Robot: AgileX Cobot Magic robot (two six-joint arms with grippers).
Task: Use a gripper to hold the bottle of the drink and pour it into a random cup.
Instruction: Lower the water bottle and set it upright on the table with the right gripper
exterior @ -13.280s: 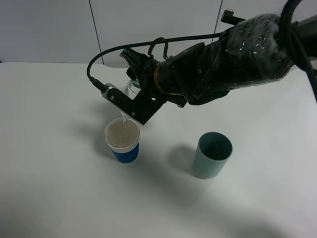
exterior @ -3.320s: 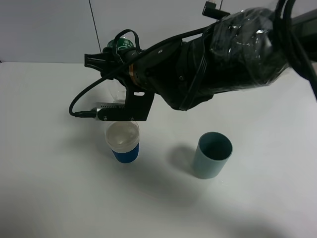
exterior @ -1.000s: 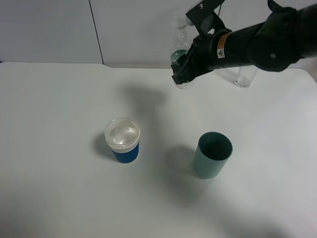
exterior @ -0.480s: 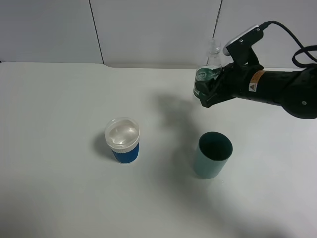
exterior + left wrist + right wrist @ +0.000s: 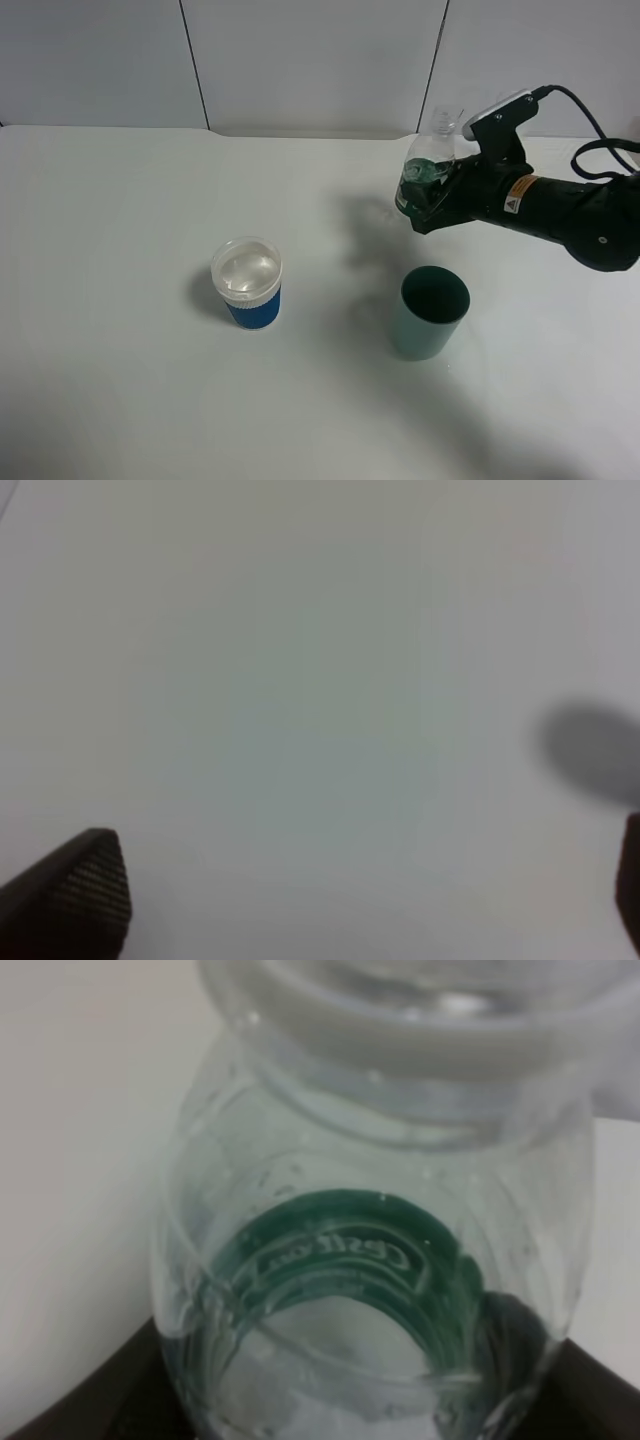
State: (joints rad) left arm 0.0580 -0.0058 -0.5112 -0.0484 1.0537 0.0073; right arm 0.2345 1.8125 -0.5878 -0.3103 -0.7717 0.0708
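Observation:
Next, my right gripper sets the bottle, now held at the back beyond the cup, upright on the white table [image 5: 417, 229] just behind the teal cup.
My right gripper [image 5: 428, 196] is shut on the small clear bottle [image 5: 432, 158] with the dark green label and holds it nearly upright at the back right, beyond the teal cup. The right wrist view looks down the open neck of the bottle [image 5: 380, 1210], its green label showing through the clear wall. The cup with the white rim and blue ribbed sleeve [image 5: 248, 284] stands left of centre on the table with clear liquid in it. My left gripper [image 5: 350, 900] shows only in its wrist view, its fingertips [image 5: 85, 880] spread wide over bare table.
A plain teal-green cup [image 5: 429, 312] stands right of centre, in front of the held bottle. The white table [image 5: 120, 380] meets a pale wall at the back.
My right gripper has carried the bottle away from above the blue-sleeved cup to the back right and now a little lower and farther right. The cup holds liquid and has not moved.

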